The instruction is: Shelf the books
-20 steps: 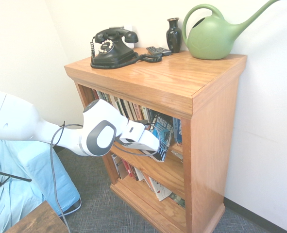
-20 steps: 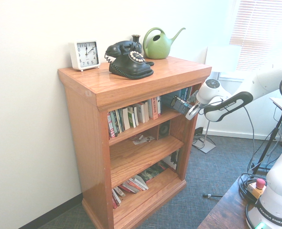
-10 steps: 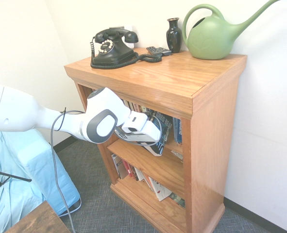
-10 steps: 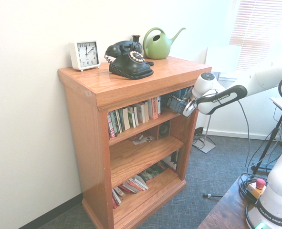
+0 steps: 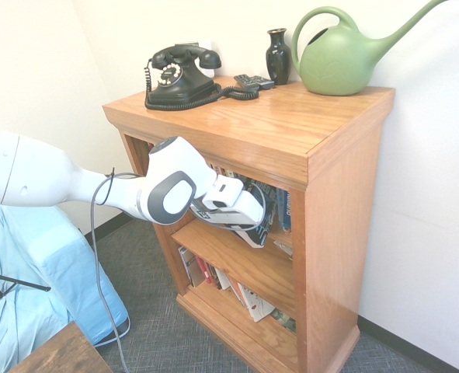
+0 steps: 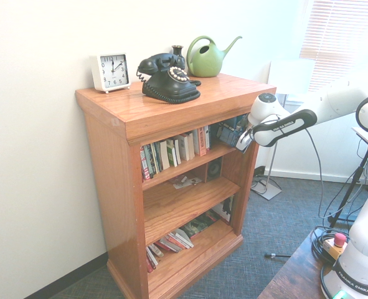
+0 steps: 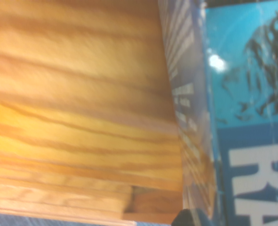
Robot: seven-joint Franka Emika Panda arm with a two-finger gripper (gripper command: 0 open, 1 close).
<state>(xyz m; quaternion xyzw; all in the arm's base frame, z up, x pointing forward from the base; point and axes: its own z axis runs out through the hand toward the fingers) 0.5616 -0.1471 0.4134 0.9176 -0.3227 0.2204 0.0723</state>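
Observation:
I need to use my gripper to set the book down on the top level, in the gap (image 5: 266,229) next to the row of books.
The shelf (image 5: 334,194) is a honey-coloured wooden bookcase with three open tiers, also seen from its other side in the second exterior view (image 6: 112,162). My gripper (image 5: 254,227) is shut on the book (image 5: 269,200), a thick blue-and-black paperback. It holds the book tilted at the mouth of the top tier, near the end that has the free gap. The second exterior view shows the gripper (image 6: 241,142) and the book (image 6: 228,132) just under the top board. The book's blue cover with white letters (image 7: 251,117) fills the wrist view beside wood grain (image 7: 82,94).
A row of books (image 6: 174,149) fills the rest of the top tier. More books (image 5: 248,299) lie on the bottom tier. On top stand a black telephone (image 5: 179,78), a dark vase (image 5: 277,54), a green watering can (image 5: 342,58) and a clock (image 6: 112,71). A blue-covered object (image 5: 35,287) sits on the floor nearby.
The arm has risen and pushed toward the shelf. The held book was already at the top tier's opening and has moved a little further in.

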